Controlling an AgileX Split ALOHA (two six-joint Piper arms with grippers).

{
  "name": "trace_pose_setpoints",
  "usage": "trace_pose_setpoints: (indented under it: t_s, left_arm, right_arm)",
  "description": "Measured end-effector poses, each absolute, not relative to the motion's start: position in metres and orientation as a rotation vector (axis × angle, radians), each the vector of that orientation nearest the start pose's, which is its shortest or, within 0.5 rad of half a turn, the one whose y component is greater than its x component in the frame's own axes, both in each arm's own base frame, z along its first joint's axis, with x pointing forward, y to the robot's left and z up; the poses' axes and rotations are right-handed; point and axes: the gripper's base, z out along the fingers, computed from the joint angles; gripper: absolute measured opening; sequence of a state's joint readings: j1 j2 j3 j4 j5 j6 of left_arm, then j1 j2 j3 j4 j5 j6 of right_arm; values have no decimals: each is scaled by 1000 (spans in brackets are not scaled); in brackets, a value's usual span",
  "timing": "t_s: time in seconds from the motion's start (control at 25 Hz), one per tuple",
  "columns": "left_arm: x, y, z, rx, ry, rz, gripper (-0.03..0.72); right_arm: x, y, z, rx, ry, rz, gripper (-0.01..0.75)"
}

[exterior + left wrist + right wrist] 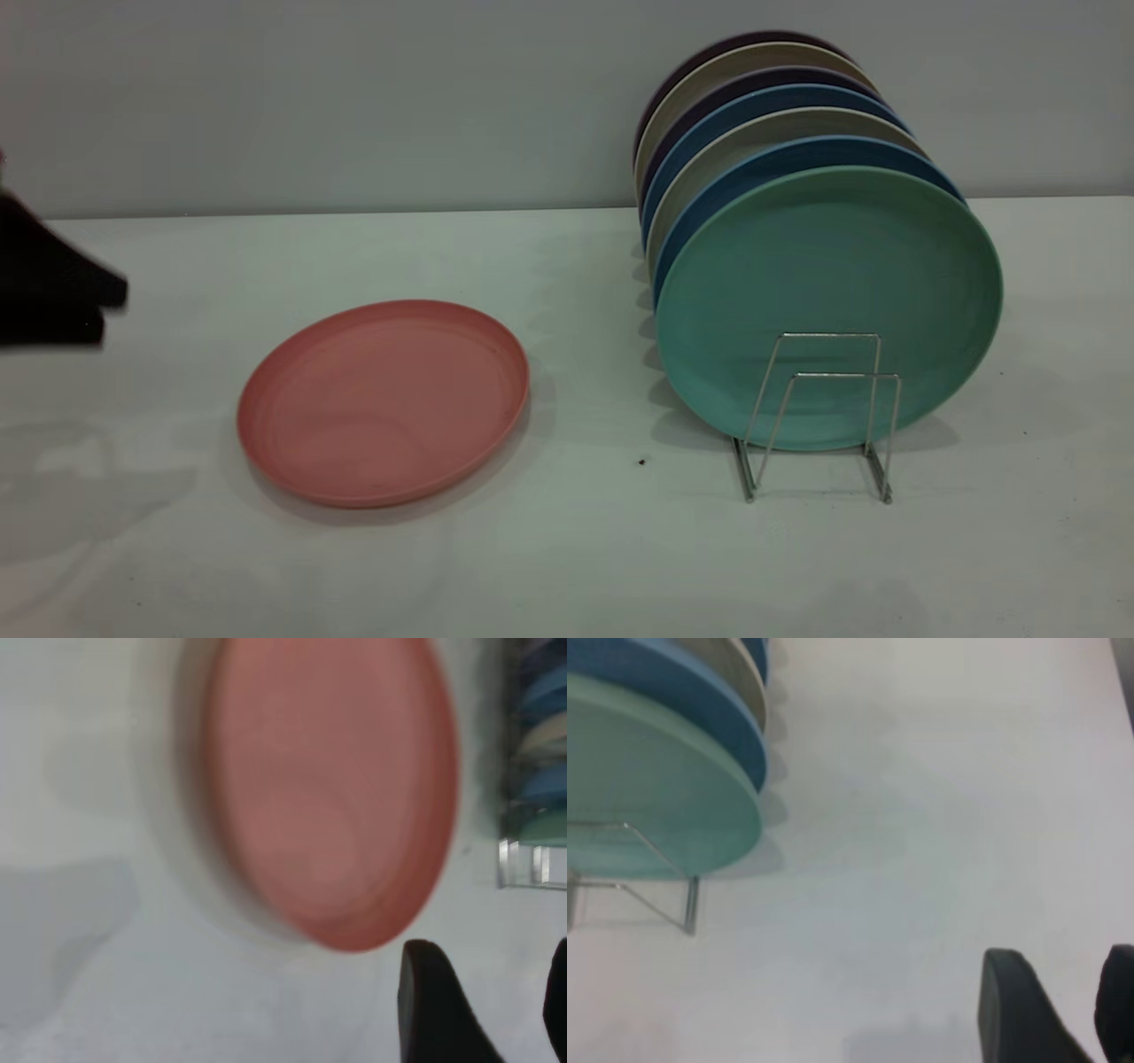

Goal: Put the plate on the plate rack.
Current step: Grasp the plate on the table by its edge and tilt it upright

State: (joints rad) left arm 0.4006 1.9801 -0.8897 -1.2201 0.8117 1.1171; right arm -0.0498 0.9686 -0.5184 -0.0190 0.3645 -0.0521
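I need to move my left gripper to the salmon-pink plate next and close it on the plate's rim [244,410] [215,766] at the side farthest from the plate rack.
The salmon-pink plate [383,403] lies flat on the white table, left of the middle; it also shows in the left wrist view [332,788]. The silver wire plate rack [828,390] stands at the right with two free loop dividers at its front. My left gripper [492,992] is open and empty above the table, just off the plate's rim; in the exterior view it is a dark shape at the far left edge [53,301]. My right gripper [1067,992] is open and empty over bare table, away from the rack [656,886]; it is outside the exterior view.
A teal-green plate [828,301] stands foremost in the rack, with blue, beige and dark plates [753,106] upright behind it. The table [567,549] ends at a pale wall at the back.
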Motion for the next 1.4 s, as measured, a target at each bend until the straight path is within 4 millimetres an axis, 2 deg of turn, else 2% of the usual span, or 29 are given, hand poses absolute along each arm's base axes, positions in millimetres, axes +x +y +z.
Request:
trace_pose_setpoints:
  t_s: [0.12,0.28,0.44,0.56,0.64,1.08,1.4]
  left_arm:
    - [319,68,82,-386,2630,-947,342]
    - [328,60,73,-350,2661,-871,353]
    - [337,48,69,-319,2674,-733,437]
    - [343,43,68,-336,2657,-710,503]
    - [348,44,67,-339,2649,-717,519]
    - [354,44,41,-385,2683,-755,498]
    - [363,37,35,-394,2675,-751,466]
  right_arm:
    - [183,-10,247,-20,2307,-69,239]
    - [183,-10,247,-20,2305,-69,239]
    - [183,-10,247,-20,2305,-69,239]
    - [183,-10,247,-20,2305,-69,239]
    - [183,-10,247,-20,2306,-69,239]
    - [183,-10,247,-20,2305,-69,239]
    - [183,-10,247,-20,2305,-69,239]
